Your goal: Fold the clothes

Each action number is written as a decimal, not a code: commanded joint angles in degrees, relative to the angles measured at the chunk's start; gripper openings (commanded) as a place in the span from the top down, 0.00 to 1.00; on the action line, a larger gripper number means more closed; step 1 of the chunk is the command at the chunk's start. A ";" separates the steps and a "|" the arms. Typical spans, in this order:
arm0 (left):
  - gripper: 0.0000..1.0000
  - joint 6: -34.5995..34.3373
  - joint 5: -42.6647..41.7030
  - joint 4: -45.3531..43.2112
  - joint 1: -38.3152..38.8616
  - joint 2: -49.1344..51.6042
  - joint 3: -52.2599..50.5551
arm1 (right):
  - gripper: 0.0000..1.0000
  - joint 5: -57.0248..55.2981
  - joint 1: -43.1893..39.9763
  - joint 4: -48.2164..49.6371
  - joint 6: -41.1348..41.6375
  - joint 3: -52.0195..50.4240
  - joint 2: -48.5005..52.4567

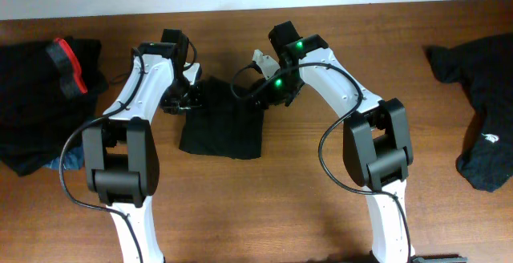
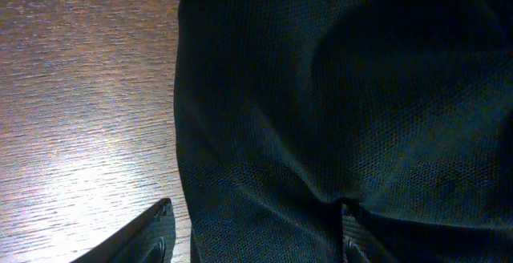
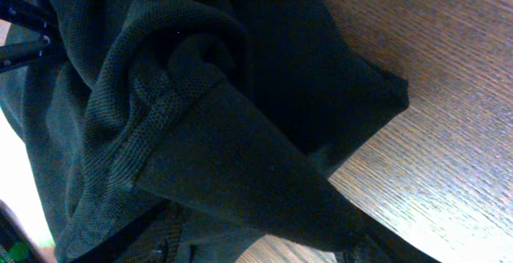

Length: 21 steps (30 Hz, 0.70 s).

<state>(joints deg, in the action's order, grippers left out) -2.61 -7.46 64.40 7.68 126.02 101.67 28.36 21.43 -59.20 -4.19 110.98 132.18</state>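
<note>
The black garment bunches up into a raised fold across my right gripper's open fingers, so that gripper should back away and grab the flap (image 3: 313, 211) by its edge.
A black garment (image 1: 221, 123), folded into a rough rectangle, lies mid-table between both arms. My left gripper (image 1: 183, 96) is at its upper left edge. In the left wrist view the gripper (image 2: 252, 239) is open, one fingertip (image 2: 154, 229) over bare wood and the other (image 2: 353, 239) over the black mesh cloth (image 2: 337, 95). My right gripper (image 1: 266, 86) is at the garment's upper right corner. In the right wrist view its jaws (image 3: 264, 247) stand apart, open, with a bunched fold of the cloth (image 3: 200, 119) lying loose across them.
A pile of black clothes (image 1: 32, 103) with a red-orange band (image 1: 68, 66) sits at the table's left edge. Another black garment (image 1: 481, 111) with a small white logo (image 1: 490, 137) lies crumpled at the far right. Bare wooden table (image 1: 272, 207) lies in front.
</note>
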 commanded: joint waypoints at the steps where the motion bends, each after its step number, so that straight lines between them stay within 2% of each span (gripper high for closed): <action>1: 0.36 0.92 0.39 0.07 0.09 -0.07 -0.72 | 0.40 1.73 0.37 0.76 0.66 -0.48 -0.57; 2: 0.36 0.92 0.39 0.07 0.09 -0.07 -0.72 | 0.41 2.29 0.37 0.98 0.68 -0.48 -0.57; 4: 0.36 0.92 0.39 0.09 0.09 -0.07 -0.72 | 0.53 3.43 0.37 1.62 0.68 -0.46 -0.57; 8: 0.36 0.92 0.39 0.11 0.09 -0.07 -0.72 | 0.83 3.58 0.37 1.68 0.68 -0.46 -0.57; 11: 0.36 0.92 0.39 0.11 0.09 -0.07 -0.72 | 0.94 3.58 0.35 1.68 0.66 -0.46 -0.57; 17: 0.36 0.92 0.42 0.11 0.09 -0.07 -0.72 | 0.96 4.50 0.22 1.60 0.66 -0.46 -0.57; 21: 0.36 0.92 0.42 0.11 0.09 -0.07 -0.72 | 0.96 9.49 -1.95 -0.81 0.98 0.11 -0.59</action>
<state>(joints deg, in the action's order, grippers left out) -2.61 -7.46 64.42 7.68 126.02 101.67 33.34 20.95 -58.74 -3.18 110.76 132.18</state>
